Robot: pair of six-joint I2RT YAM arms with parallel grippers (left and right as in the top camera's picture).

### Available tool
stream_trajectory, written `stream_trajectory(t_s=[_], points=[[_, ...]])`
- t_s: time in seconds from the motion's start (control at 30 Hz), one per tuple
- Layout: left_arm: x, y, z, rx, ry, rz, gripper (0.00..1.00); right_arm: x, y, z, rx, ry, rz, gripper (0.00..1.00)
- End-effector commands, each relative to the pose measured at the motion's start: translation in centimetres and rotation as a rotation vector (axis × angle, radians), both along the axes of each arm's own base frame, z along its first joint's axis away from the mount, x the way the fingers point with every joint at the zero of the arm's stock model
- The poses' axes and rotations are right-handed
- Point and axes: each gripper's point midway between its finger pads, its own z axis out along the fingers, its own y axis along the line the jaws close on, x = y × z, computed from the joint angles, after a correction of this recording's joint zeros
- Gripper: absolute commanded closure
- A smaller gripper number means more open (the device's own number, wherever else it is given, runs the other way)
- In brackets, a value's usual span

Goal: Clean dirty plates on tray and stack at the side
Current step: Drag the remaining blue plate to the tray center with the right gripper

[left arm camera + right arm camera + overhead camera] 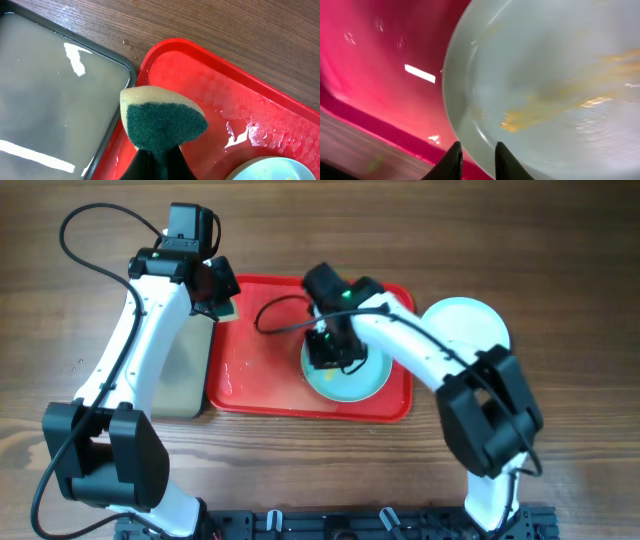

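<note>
My right gripper will back off, because it blocks the pale blue plate's rim nearest the sponge, and take that plate's rim nearest the white plate (389, 363) before wiping.
A pale blue plate (365, 380) with yellowish smears (545, 65) lies on the right half of the red tray (260, 370). My right gripper (328, 352) reaches down onto its left rim. In the right wrist view the gripper (476, 155) has one finger outside the rim over the tray (385, 60) and one inside it, open and not gripping the rim. My left gripper (222, 295) hangs over the tray's far left corner (210, 85), shut (160, 155) on a yellow sponge with a green pad (162, 117). A white plate (470, 325) rests on the bare tabletop right of the tray.
A black-rimmed tray with a beige floor (185, 380) sits against the red tray's left side, its floor wet (50, 90). Water films the red tray's floor. Brown wood tabletop (560, 300) surrounds both trays.
</note>
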Motion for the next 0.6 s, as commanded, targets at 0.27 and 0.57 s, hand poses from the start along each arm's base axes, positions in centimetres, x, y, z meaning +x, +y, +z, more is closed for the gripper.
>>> stream_trajectory(t_s=[0.27,0.57], points=[[0.1,-0.2,-0.1,-0.018,0.005,0.014,0.96,-0.3,-13.7,-1.5,-0.278,0.093,-0.392,0.78],[0.1,-0.2,-0.1,-0.018,0.004,0.014,0.96,-0.9,-14.2,-3.8,-0.291,0.088,-0.372,0.74]])
